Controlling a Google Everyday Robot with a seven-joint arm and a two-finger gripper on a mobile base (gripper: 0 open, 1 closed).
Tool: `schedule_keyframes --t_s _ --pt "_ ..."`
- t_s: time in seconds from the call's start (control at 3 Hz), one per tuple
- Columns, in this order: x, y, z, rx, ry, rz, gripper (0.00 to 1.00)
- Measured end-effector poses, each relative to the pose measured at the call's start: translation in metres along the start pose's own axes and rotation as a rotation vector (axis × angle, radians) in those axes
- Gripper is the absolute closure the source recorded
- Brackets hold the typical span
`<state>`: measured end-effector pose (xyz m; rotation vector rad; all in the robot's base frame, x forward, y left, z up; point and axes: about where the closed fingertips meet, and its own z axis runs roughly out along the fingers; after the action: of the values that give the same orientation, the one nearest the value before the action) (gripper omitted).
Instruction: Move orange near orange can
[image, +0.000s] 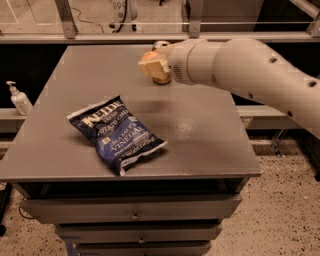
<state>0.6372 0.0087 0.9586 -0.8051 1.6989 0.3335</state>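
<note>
The robot's gripper should release the orange on the grey table (176, 80), next to the base of the orange can.
My gripper (151, 66) hangs over the far middle of the grey table (200, 130), at the end of the pale arm that reaches in from the right. Its tan fingers (150, 68) are shut on the orange (148, 56), of which only a small orange patch shows above them. The orange can (161, 79) stands upright right behind the gripper. It is mostly hidden, with only its silver top and its orange-brown base showing. The orange is held in front of the can, high above the table.
A blue bag of salt and vinegar chips (115, 132) lies at the front left of the table. A white pump bottle (20, 98) stands on a ledge off the table's left side. Drawers (135, 210) sit under the table. A rail runs behind it.
</note>
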Motion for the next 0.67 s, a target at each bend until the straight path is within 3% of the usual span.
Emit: schedule_keyframes --t_s 0.33,0.67 --pt "0.026 -0.031 -0.023 0.075 0.034 0.031 1.0" --pt "0.052 -0.052 -0.022 0.099 0.055 0.053 1.0"
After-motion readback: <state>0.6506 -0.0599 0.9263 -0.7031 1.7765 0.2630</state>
